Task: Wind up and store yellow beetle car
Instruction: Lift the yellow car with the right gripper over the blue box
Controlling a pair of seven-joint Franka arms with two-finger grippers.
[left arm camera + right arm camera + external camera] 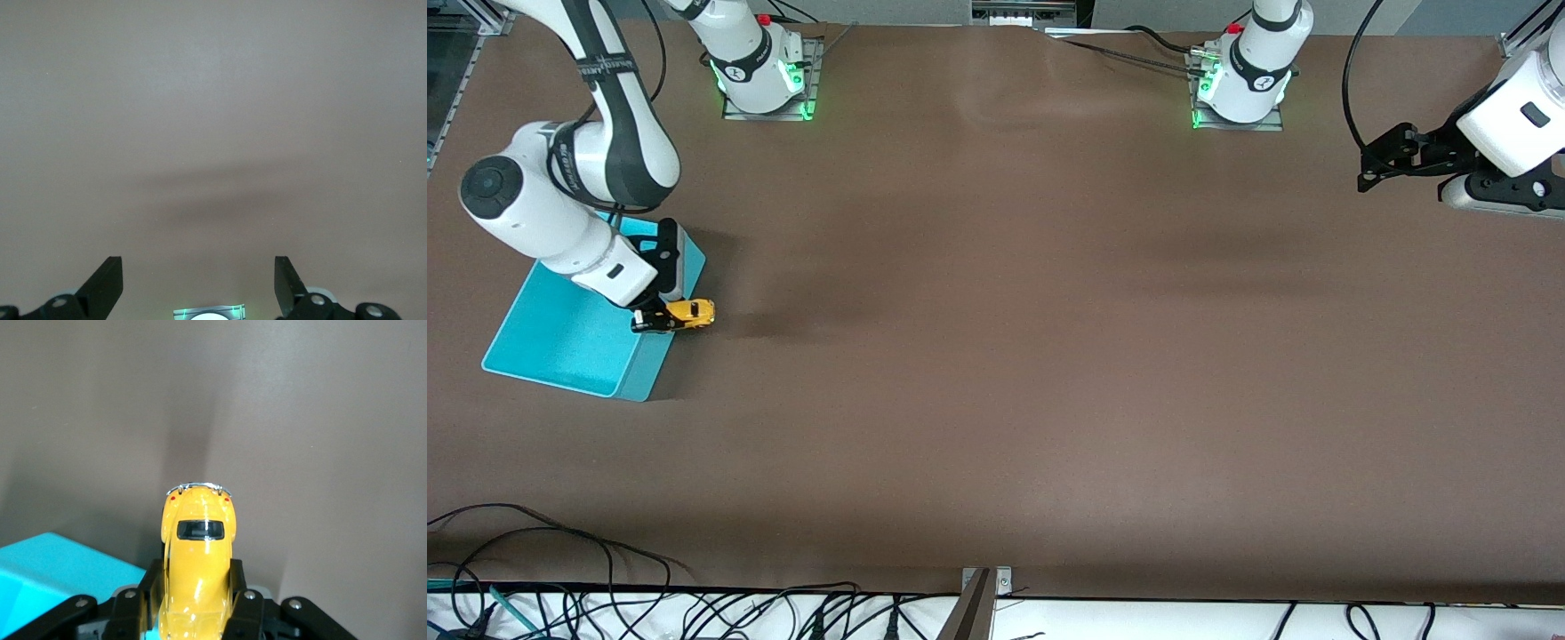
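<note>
The yellow beetle car, now held over the turquoise bin's edge, will be let go by my right gripper inside the turquoise bin, at its end (615,252) farthest from the cables.
My right gripper (660,317) is shut on the yellow beetle car (691,312) and holds it in the air over the edge of the turquoise bin (560,342) that faces the left arm's end. In the right wrist view the car (197,560) sits lengthwise between the two black fingers (150,587), and a corner of the bin (53,567) shows beside it. My left gripper (1371,171) is open and empty above the bare table at the left arm's end, where that arm waits. The left wrist view shows its spread fingertips (107,280) over brown table.
The turquoise bin stands on the brown table (1005,356) at the right arm's end. Cables (605,604) lie along the table edge nearest the front camera.
</note>
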